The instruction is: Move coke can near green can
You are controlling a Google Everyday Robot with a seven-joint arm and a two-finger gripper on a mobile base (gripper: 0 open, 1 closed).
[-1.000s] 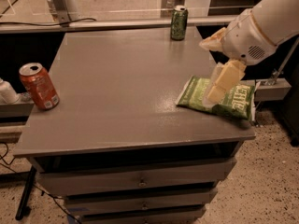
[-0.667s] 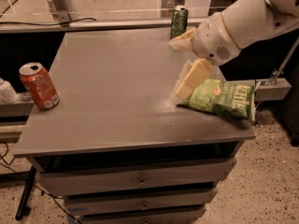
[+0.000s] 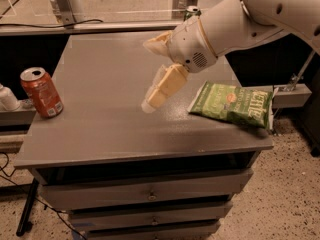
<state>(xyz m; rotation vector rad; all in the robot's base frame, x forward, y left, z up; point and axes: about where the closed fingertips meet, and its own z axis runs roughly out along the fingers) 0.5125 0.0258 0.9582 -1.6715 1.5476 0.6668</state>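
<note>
The robot's gripper should next move to the coke can at the table's edge and close around the middle of its body (image 3: 44, 95), under the silver top.
The coke can (image 3: 41, 92) stands upright at the left edge of the grey table (image 3: 100, 59), orange-red with a silver top and a white label patch. Only the silver top and a bit of the green can (image 3: 191, 10) show at the table's far edge; the white arm covers the rest. My gripper (image 3: 147, 75) hangs above the middle of the table, well right of the coke can. Its cream fingers (image 3: 165, 86) are spread apart and hold nothing.
A flat green chip bag (image 3: 232, 104) lies at the table's right front. A white bottle (image 3: 6, 98) sits on a lower shelf left of the table. Drawers (image 3: 150, 196) run below the tabletop. Metal stand legs (image 3: 62, 1) rise behind the table.
The arm has swung left from over the chip bag to above the table's middle, and now covers most of the green can. The coke can has not moved.
</note>
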